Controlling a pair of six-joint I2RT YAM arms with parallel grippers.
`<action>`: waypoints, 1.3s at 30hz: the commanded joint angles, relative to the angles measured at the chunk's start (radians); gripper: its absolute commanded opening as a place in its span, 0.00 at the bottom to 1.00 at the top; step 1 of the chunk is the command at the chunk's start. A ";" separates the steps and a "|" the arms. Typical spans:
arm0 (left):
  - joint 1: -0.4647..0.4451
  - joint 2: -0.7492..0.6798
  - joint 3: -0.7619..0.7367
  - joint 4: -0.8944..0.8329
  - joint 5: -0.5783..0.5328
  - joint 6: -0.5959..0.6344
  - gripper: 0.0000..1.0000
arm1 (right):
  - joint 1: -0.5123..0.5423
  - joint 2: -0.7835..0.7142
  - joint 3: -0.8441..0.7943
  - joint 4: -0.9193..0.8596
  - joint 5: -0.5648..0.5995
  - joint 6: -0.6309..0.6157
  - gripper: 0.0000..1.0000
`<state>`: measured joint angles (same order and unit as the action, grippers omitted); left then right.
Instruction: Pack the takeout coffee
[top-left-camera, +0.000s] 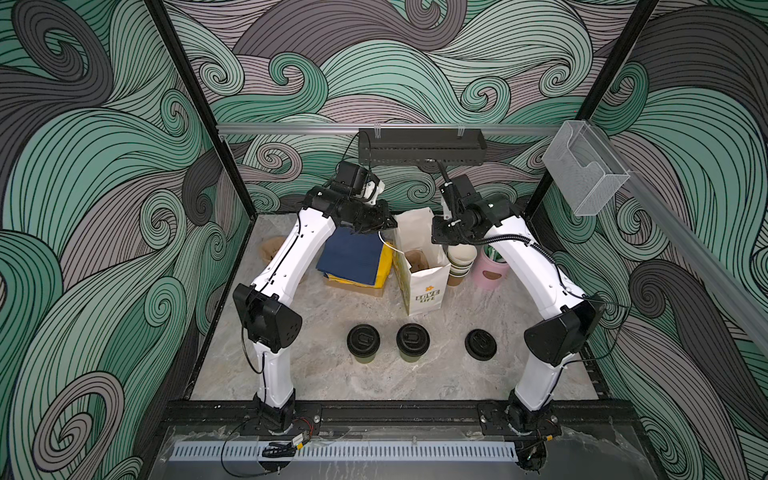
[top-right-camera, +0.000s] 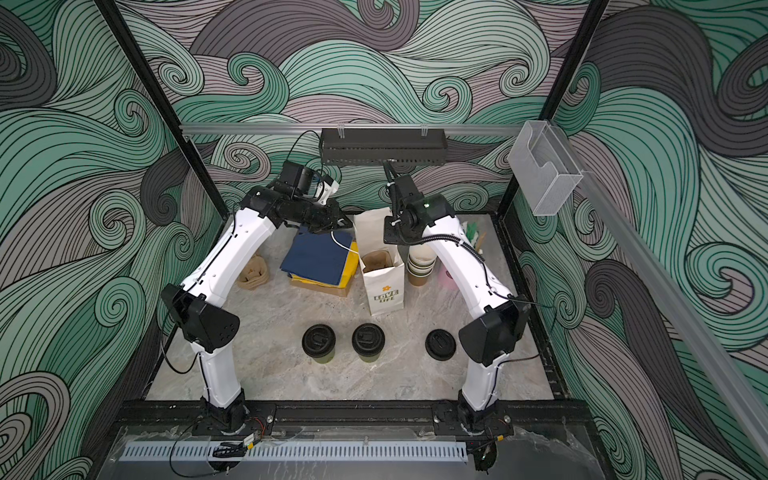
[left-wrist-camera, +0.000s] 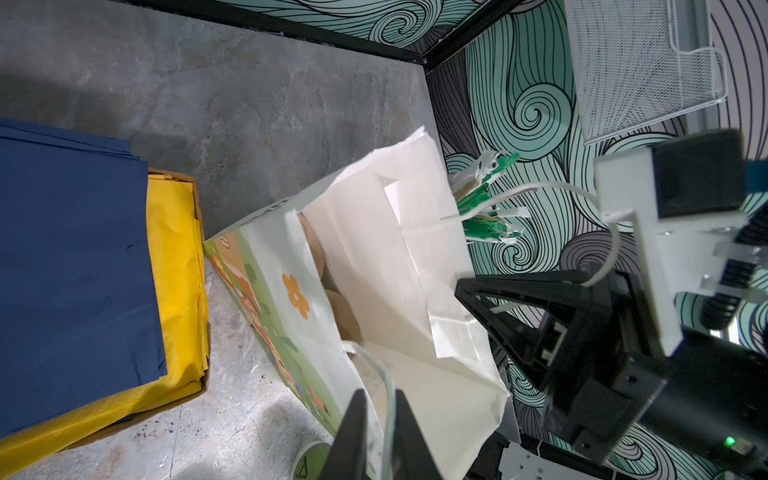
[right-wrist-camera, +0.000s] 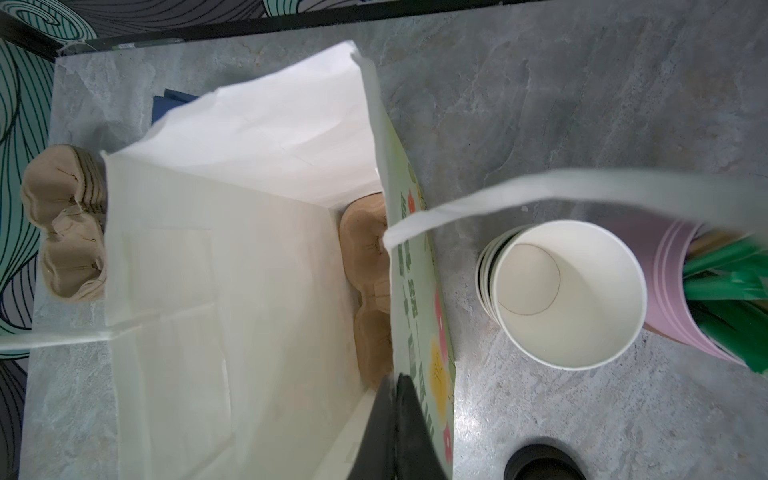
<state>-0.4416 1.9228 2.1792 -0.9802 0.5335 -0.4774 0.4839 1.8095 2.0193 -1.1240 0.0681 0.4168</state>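
The pulp carrier sits at a slant inside the paper bag, so next my left gripper takes the bag's handle (top-left-camera: 388, 243) while my right gripper pushes the carrier down.
Two takeout coffee cups with black lids stand side by side near the table's front, one (top-left-camera: 363, 341) (top-right-camera: 318, 340) to the left of its twin (top-left-camera: 412, 340) (top-right-camera: 368, 338). Behind them a white paper bag (top-left-camera: 422, 270) (top-right-camera: 382, 274) stands open with a brown pulp carrier (right-wrist-camera: 368, 257) inside. My left gripper (top-left-camera: 388, 226) (left-wrist-camera: 382, 432) is shut on the bag's left wall and handle strip. Across the bag's mouth, my right gripper (top-left-camera: 440, 239) (right-wrist-camera: 395, 415) is shut on the printed right wall (right-wrist-camera: 415, 291). Neither gripper touches a cup.
A loose black lid (top-left-camera: 481, 344) lies right of the cups. A stack of lidless cups (top-left-camera: 461, 262) (right-wrist-camera: 569, 291) and a pink holder (top-left-camera: 492, 270) of green stirrers stand right of the bag. Blue and yellow napkins (top-left-camera: 353, 257) and spare carriers (top-left-camera: 272, 249) lie to its left.
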 joint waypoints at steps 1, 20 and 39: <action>0.007 0.003 0.022 0.044 0.079 0.020 0.07 | -0.004 -0.083 -0.058 0.133 -0.008 -0.044 0.00; -0.001 -0.155 -0.276 0.414 0.227 -0.070 0.00 | -0.004 -0.326 -0.383 0.331 -0.031 -0.087 0.00; -0.008 -0.173 -0.323 0.402 0.269 -0.115 0.12 | -0.010 -0.282 -0.324 0.135 -0.066 -0.030 0.00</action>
<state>-0.4458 1.7775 1.8523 -0.5831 0.7750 -0.5873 0.4789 1.5124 1.6596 -0.9310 0.0109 0.3752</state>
